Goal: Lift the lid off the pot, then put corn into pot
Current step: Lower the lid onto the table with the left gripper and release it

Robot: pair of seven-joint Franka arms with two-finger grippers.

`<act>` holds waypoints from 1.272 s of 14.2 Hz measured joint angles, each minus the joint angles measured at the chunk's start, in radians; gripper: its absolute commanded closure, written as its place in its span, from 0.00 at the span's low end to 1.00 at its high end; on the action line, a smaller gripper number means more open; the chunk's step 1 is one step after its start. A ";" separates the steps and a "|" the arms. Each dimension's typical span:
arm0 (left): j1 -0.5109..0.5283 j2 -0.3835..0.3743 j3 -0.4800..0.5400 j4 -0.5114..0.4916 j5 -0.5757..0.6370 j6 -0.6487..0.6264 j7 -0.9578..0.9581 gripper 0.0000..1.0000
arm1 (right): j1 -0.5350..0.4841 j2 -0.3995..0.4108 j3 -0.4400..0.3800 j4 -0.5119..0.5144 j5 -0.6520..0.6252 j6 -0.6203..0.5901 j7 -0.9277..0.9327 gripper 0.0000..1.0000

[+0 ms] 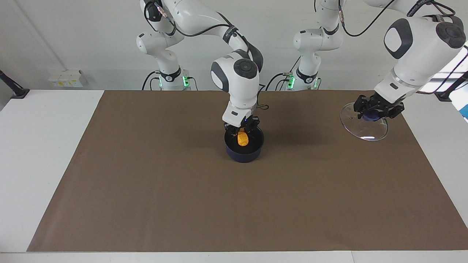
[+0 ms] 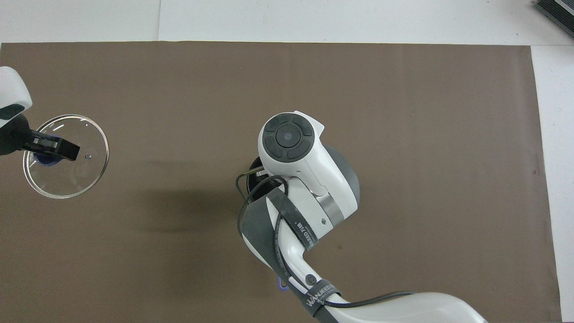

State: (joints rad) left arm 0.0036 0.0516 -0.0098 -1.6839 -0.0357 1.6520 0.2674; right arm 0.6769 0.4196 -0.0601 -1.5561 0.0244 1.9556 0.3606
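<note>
My left gripper is going to put the clear glass lid down on the brown mat (image 2: 115, 213) beside the dark shadow. The lid is held tilted, still high above the mat.
The dark blue pot (image 1: 244, 153) stands at the middle of the brown mat. My right gripper (image 1: 242, 130) reaches down into it and is shut on the orange-yellow corn (image 1: 242, 139), which stands upright inside the pot. In the overhead view the right arm hides the corn and most of the pot; only a sliver of the pot's dark rim (image 2: 281, 285) shows. My left gripper (image 1: 373, 114) is shut on the blue knob of the clear glass lid (image 1: 362, 126). It holds the lid tilted, high above the mat at the left arm's end of the table. The lid (image 2: 76, 175) and left gripper (image 2: 49, 150) show in the overhead view too.
The brown mat (image 1: 146, 190) covers most of the white table (image 1: 36, 146). A dark object (image 2: 556, 11) lies at the table's corner farthest from the robots, at the right arm's end.
</note>
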 measured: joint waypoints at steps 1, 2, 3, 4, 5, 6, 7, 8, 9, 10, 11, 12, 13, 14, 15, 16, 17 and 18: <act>0.000 -0.004 0.000 -0.021 0.000 0.008 0.001 1.00 | 0.007 0.003 0.000 -0.008 0.000 0.003 0.000 1.00; 0.001 -0.007 0.000 -0.049 0.000 0.020 0.004 1.00 | 0.012 0.003 0.000 -0.018 0.000 0.010 0.000 1.00; 0.001 -0.015 0.000 -0.090 0.000 0.046 0.006 1.00 | 0.012 0.003 0.000 -0.027 0.000 0.019 0.000 1.00; 0.003 -0.027 0.000 -0.143 0.000 0.089 0.007 1.00 | 0.011 0.004 0.000 -0.036 0.000 0.037 0.000 1.00; 0.005 -0.045 0.001 -0.207 0.000 0.137 0.010 1.00 | 0.011 0.007 0.000 -0.044 0.000 0.055 0.000 1.00; 0.007 -0.070 0.001 -0.277 0.000 0.176 0.011 1.00 | 0.011 0.012 0.000 -0.048 0.000 0.067 -0.002 1.00; 0.010 -0.093 0.001 -0.338 0.000 0.206 0.011 1.00 | 0.011 0.015 0.000 -0.050 0.000 0.072 -0.005 1.00; 0.015 -0.115 0.001 -0.394 0.000 0.236 0.012 1.00 | 0.011 0.017 0.000 -0.053 0.000 0.074 -0.009 1.00; 0.018 -0.134 0.002 -0.446 0.000 0.263 0.014 1.00 | 0.011 0.018 0.000 -0.058 0.000 0.076 -0.012 1.00; 0.022 -0.147 0.002 -0.491 0.000 0.293 0.015 1.00 | 0.011 0.020 0.000 -0.066 0.000 0.084 -0.014 1.00; 0.029 -0.154 0.002 -0.538 0.000 0.335 0.017 1.00 | 0.013 0.022 0.001 -0.074 0.000 0.090 -0.015 1.00; 0.035 -0.156 0.002 -0.589 0.000 0.392 0.025 1.00 | 0.014 0.023 0.001 -0.080 0.000 0.094 -0.015 1.00; 0.041 -0.156 0.002 -0.640 0.000 0.454 0.033 1.00 | 0.015 0.024 0.001 -0.082 0.000 0.098 -0.015 1.00; 0.044 -0.155 0.002 -0.687 0.000 0.509 0.038 1.00 | 0.016 0.024 0.001 -0.083 0.000 0.099 -0.015 1.00; 0.044 -0.155 0.002 -0.729 0.000 0.559 0.041 1.00 | 0.016 0.024 0.001 -0.083 0.000 0.100 -0.016 1.00; 0.044 -0.154 0.001 -0.756 0.000 0.597 0.041 1.00 | 0.016 0.024 0.001 -0.083 0.000 0.100 -0.018 1.00; 0.044 -0.152 0.001 -0.772 0.000 0.626 0.042 1.00 | 0.016 0.024 0.001 -0.083 0.000 0.102 -0.023 1.00; 0.044 -0.147 0.001 -0.779 0.000 0.644 0.042 1.00 | 0.016 0.024 0.001 -0.083 0.000 0.106 -0.028 1.00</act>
State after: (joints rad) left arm 0.0476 -0.0957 -0.0086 -2.4625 -0.0356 2.2957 0.3094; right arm 0.6924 0.4432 -0.0589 -1.6389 0.0246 2.0615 0.3326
